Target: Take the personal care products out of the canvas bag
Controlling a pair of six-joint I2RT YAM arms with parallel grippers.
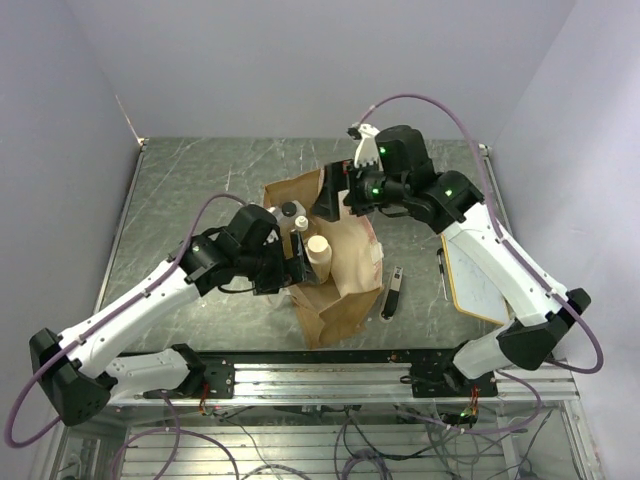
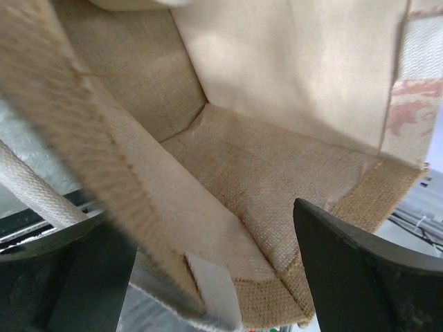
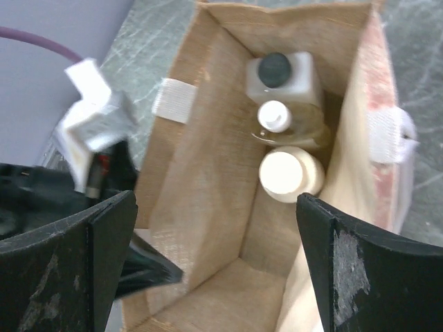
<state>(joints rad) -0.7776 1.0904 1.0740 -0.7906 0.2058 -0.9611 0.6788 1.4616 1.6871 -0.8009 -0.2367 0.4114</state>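
My right gripper will grip the upper body [image 1: 320,257] [image 3: 309,173] of the cream bottle, under its cap, next to the small white-capped bottle.
The tan canvas bag [image 1: 340,275] stands open at the table's middle. In the right wrist view I look down into the bag [image 3: 208,173]: a translucent bottle with a black cap [image 3: 280,72], a small white-capped bottle [image 3: 275,116] and a cream bottle [image 3: 291,173] stand along its far wall. They also show from above, the cream bottle [image 1: 318,248] nearest. My right gripper [image 3: 218,266] is open and empty above the bag's mouth [image 1: 335,200]. My left gripper [image 1: 298,262] is open at the bag's left rim; the rim and wall [image 2: 138,207] run between its wide-apart fingers [image 2: 367,277].
A black marker [image 1: 392,292] lies on the table right of the bag. A white wood-framed board [image 1: 478,275] lies further right under my right arm. The grey marbled table [image 1: 190,190] has raised edges at left and back.
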